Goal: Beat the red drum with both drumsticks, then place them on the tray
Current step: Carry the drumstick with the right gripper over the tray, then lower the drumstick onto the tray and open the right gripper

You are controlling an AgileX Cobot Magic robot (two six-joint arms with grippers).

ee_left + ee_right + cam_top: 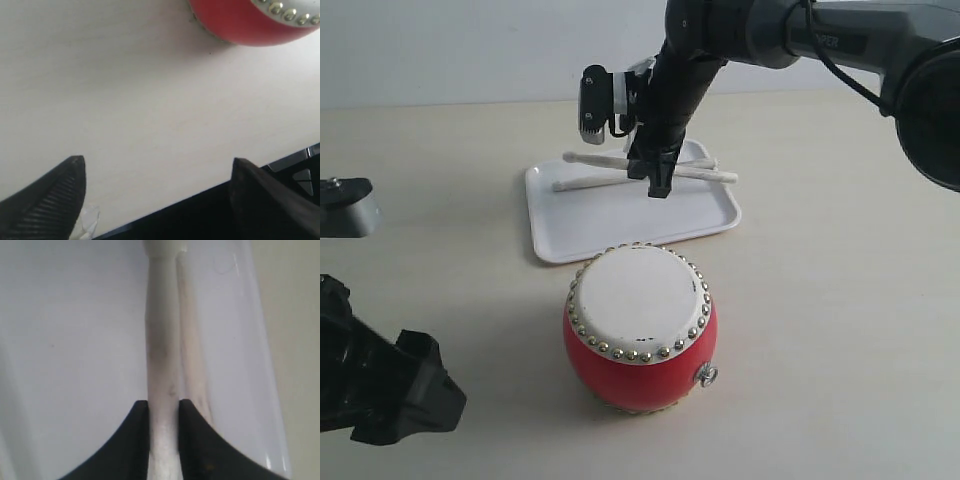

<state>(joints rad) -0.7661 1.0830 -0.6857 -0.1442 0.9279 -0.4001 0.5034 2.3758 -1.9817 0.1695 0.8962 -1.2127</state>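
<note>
The drumstick in my right gripper, now at the back of the tray, will be let go on the white tray (649, 202) (145, 380) between the other drumstick and the red drum.
The red drum (640, 340) stands upright on the table in front of the white tray (620, 215); its red side shows in the left wrist view (240, 25). Two pale drumsticks (595, 160) (585, 181) cross over the back of the tray. My right gripper (658, 186) (164, 405) reaches down onto them and is shut on one drumstick (162, 355), while the other drumstick (192, 360) lies beside it on the tray (75, 340). My left gripper (157, 167) (410, 400) is open and empty, low at the near left, well away from the drum.
The grey bracket (345, 205) at the left edge of the view is part of my left arm. The table's dark front edge (190, 212) runs just under my left gripper. Bare tabletop lies right of the drum and tray.
</note>
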